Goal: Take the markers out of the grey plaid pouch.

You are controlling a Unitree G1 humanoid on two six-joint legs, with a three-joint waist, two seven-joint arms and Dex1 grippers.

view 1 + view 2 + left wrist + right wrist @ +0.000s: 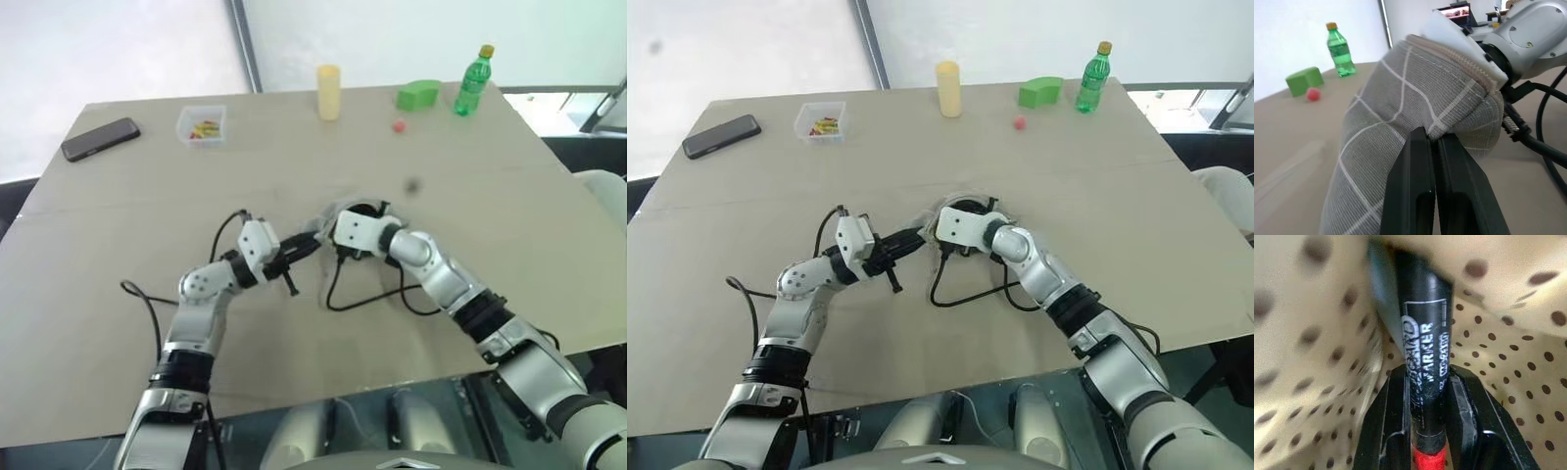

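Note:
The robot's right gripper will let go of the marker, now held inside the pouch, on the table [458, 240] beside the end of the pouch opposite the left gripper.
The grey plaid pouch [1400, 112] lies near the middle of the table, with its open zipper end raised. My left gripper [1432, 142] is shut on the fabric edge of the pouch [328, 212], holding it up. My right gripper [1427, 377] is inside the pouch, surrounded by beige dotted lining [1508, 382]. It is shut on a marker [1425, 347], whose black body is printed "MARKER" and whose end is red. From the head views, the right gripper's fingers are hidden inside the pouch mouth. The marker is hidden.
Along the far edge stand a black phone [100, 138], a clear box of small colourful items [202, 125], a yellow cylinder [328, 91], a green block [419, 94], a small red ball [399, 125] and a green bottle [472, 80]. Black cables [362, 297] loop under the arms.

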